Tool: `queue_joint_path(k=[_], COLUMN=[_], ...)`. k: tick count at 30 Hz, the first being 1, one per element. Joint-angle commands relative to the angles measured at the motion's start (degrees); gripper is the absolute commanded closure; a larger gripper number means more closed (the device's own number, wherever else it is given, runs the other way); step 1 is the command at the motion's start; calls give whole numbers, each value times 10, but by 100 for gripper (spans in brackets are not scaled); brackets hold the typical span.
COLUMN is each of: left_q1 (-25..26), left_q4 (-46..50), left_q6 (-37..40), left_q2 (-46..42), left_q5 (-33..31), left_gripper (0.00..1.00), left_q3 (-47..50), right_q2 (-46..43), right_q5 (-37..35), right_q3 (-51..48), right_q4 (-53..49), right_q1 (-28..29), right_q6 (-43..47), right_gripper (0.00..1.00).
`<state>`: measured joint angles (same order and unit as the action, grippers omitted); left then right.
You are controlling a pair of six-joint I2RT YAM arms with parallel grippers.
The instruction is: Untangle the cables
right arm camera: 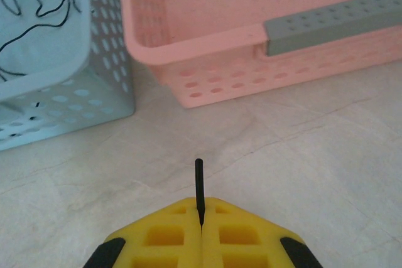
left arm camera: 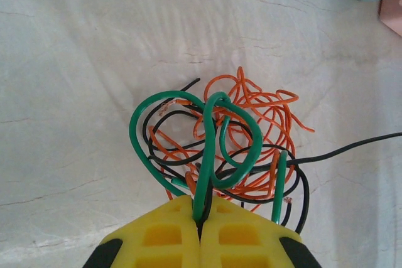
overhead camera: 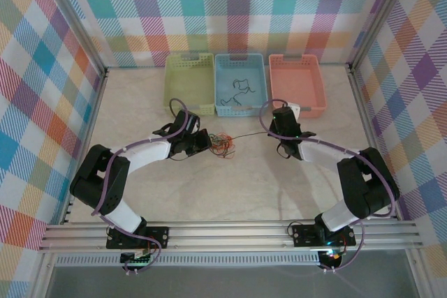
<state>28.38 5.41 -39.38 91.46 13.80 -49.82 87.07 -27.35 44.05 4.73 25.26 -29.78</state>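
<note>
Next, I open my left gripper, which pinches a piece of black cable beside the green loop, and take the green loop alone (left arm camera: 201, 194) before my right gripper pulls away.
The cables (left arm camera: 242, 136) are a tangle of thin orange, black and green wires on the pale tabletop, seen small at the table's middle as the cables (overhead camera: 223, 144). My left gripper (left arm camera: 202, 214) sits at the tangle's near edge, its yellow fingers shut on a green loop with a black strand beside it. In the top view the left gripper (overhead camera: 204, 142) touches the bunch from the left. One black wire (left arm camera: 358, 145) runs out to the right toward my right gripper (overhead camera: 279, 121). The right gripper (right arm camera: 200, 218) is shut on that black wire's end (right arm camera: 198, 180), whose short tip pokes out ahead.
Three baskets stand along the back: green (overhead camera: 190, 82), blue (overhead camera: 222, 75) holding loose black wires (overhead camera: 239, 91), and pink (overhead camera: 314, 85). The blue basket (right arm camera: 75, 98) and the pink basket (right arm camera: 207, 80) with a grey bar (right arm camera: 333, 26) lie just ahead of the right gripper.
</note>
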Motion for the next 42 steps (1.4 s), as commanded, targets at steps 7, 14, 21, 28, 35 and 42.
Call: queue_joint_path(k=[7, 14, 21, 28, 35, 42], left_q1=[-5, -4, -4, -4, -5, -5], left_q4=[21, 17, 22, 23, 22, -13], left_q6=[7, 10, 12, 13, 15, 13], left_q2=[0, 3, 13, 16, 19, 10], left_q5=[-21, -13, -7, -3, 1, 14], left_gripper=[100, 100, 97, 77, 60, 37], left_q3=[-6, -9, -16, -19, -20, -6], right_q2=[-30, -19, 10, 23, 26, 36], right_q5=[-59, -20, 40, 63, 78, 126], right_q3=[-29, -23, -3, 8, 10, 14], right_q4=[-15, -2, 1, -3, 2, 20], right_q1=[-41, -41, -41, -41, -41, -40], right_q6=[-59, -44, -25, -21, -16, 1], right_gripper=[100, 100, 100, 100, 100, 100])
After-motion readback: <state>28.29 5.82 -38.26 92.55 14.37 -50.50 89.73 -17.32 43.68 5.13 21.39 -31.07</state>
